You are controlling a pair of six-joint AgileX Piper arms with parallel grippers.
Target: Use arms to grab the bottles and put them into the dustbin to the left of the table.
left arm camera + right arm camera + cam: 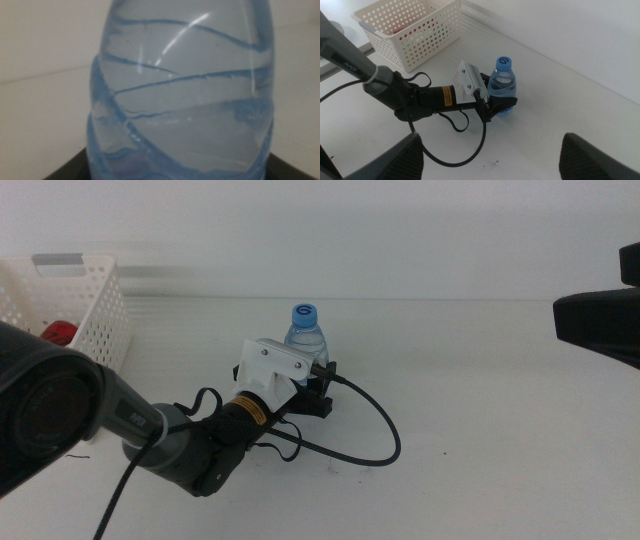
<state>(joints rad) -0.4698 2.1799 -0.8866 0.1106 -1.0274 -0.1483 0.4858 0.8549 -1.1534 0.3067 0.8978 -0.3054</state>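
The robot's left gripper needs to let go of the water bottle inside the white lattice basket [39, 344], next to the red can.
A small clear water bottle [305, 338] with a blue cap stands upright mid-table. My left gripper [322, 385] reaches in from the left, low on the table, with its jaws pressed against both sides of the bottle's middle. The left wrist view is filled by the bottle [180, 90], with dark jaw edges at its lower corners. From the right wrist view the same bottle [502, 80] and left gripper [501, 105] show. My right gripper [491, 140] hangs open, high above the table's right side. The white lattice basket [95, 310] stands at the far left with a red can [60, 332] inside.
The left arm's black cable [385, 435] loops over the table to the right of the gripper. The right arm [600, 320] is a dark shape at the upper right. The basket [415, 35] sits beyond the left arm's elbow.
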